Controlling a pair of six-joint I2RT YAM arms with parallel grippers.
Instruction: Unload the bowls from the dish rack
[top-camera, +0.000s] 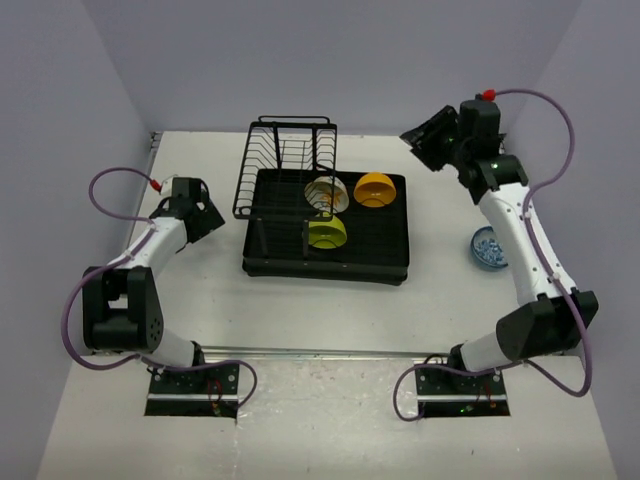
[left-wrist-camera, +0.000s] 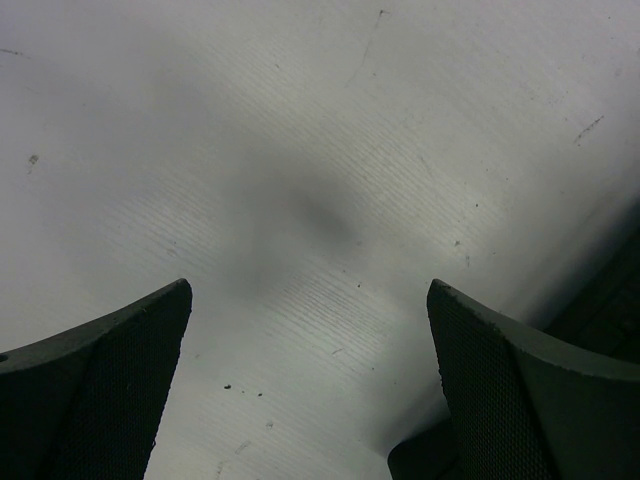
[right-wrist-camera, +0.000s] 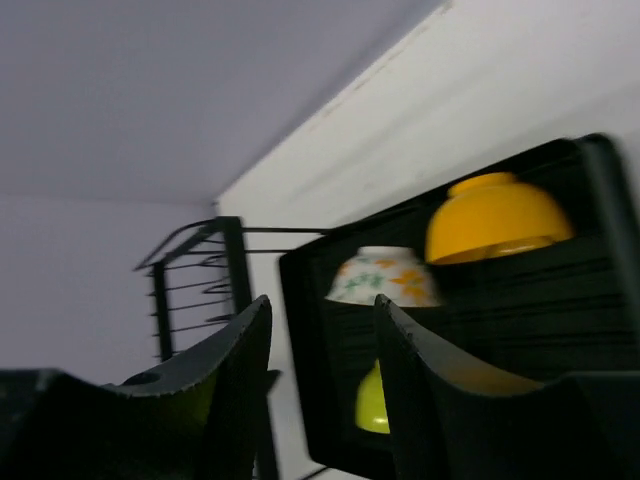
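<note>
The robot's right gripper should next go to the orange bowl beside the white patterned bowl and close on the top of the orange bowl's rim (top-camera: 375, 181) (right-wrist-camera: 500, 248).
The black dish rack (top-camera: 380, 262) sits mid-table with its upright wire section (top-camera: 285, 165) at the back left. In its tray are a white patterned bowl (top-camera: 328, 194), an orange bowl (top-camera: 374, 188) and a yellow-green bowl (top-camera: 327, 232). A pale bowl with blue marks (top-camera: 488, 247) stands on the table to the right. My left gripper (top-camera: 210, 215) is open and empty, low over bare table left of the rack (left-wrist-camera: 308, 290). My right gripper (top-camera: 415, 138) is open and empty, raised beyond the rack's far right corner (right-wrist-camera: 322, 305). It looks down on the orange (right-wrist-camera: 497, 218), patterned (right-wrist-camera: 383, 277) and yellow-green (right-wrist-camera: 372, 400) bowls.
Grey walls close the table at the back and both sides. A metal strip (top-camera: 330, 352) runs along the near edge between the arm bases. The rack's dark edge (left-wrist-camera: 610, 310) shows at the right of the left wrist view.
</note>
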